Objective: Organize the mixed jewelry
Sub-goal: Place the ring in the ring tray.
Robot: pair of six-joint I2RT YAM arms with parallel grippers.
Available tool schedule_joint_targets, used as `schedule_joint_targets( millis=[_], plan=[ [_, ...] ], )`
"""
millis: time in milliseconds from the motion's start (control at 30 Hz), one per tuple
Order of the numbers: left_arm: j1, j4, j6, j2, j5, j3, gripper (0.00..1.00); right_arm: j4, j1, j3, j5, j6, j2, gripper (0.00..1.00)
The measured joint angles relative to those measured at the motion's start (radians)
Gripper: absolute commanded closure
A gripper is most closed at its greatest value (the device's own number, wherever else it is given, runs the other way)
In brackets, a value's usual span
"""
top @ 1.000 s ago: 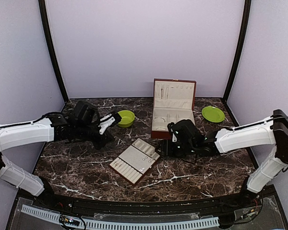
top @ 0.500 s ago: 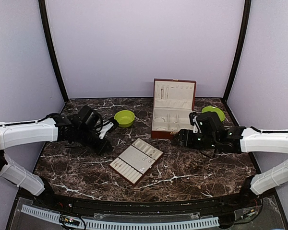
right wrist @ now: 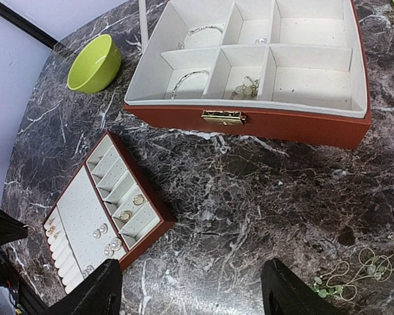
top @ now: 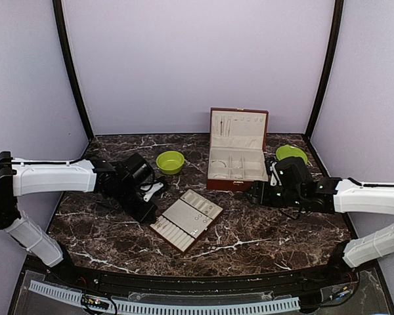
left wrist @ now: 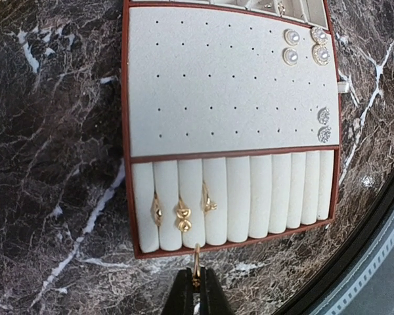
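My left gripper is holding the small gold ring and will let go of it in the first empty slot (top: pixel 169 231) (left wrist: pixel 227 203) beside the three gold rings.
My left gripper (left wrist: pixel 197 281) is shut on a small gold ring (left wrist: pixel 196 261). It holds the ring upright just off the near edge of the flat red-brown tray (left wrist: pixel 126 131). The tray's white ring rolls carry three gold rings (left wrist: pixel 182 216), and pearl studs (left wrist: pixel 291 56) sit in its pin board. In the top view this gripper (top: pixel 151 198) is at the tray's (top: pixel 187 220) left corner. My right gripper (right wrist: pixel 194 289) hangs open and empty over bare marble, between the tray (right wrist: pixel 151 226) and the open jewelry box (right wrist: pixel 249 125). A thin necklace (right wrist: pixel 361 268) lies by its right finger.
The open red-brown box (top: pixel 235 163) stands at the back centre with bracelets (right wrist: pixel 190 77) and small pieces in its cream compartments. A lime-green bowl (top: pixel 171 161) sits to its left and a lime-green plate (top: pixel 291 155) to its right. Pale walls close the table's sides.
My left gripper has come forward and right to the tray's corner with the ring. My right gripper has drawn back right, away from the tray, and has opened wider.
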Motion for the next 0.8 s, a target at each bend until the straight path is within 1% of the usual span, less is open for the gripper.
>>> schedule_joint_targets(
  millis=[200,367,800],
  plan=[
    [-0.013,-0.009,-0.064,0.0,0.003,0.0,1.0,0.019,0.0,-0.019,-0.015,0.003,0.001,0.27],
    [-0.024,0.016,-0.108,0.0,0.015,0.0,1.0,0.032,0.0,-0.023,-0.026,0.012,0.013,0.27],
    [-0.071,0.042,-0.123,0.089,0.024,0.007,1.0,0.053,0.0,-0.029,-0.035,0.02,0.025,0.27]
  ],
)
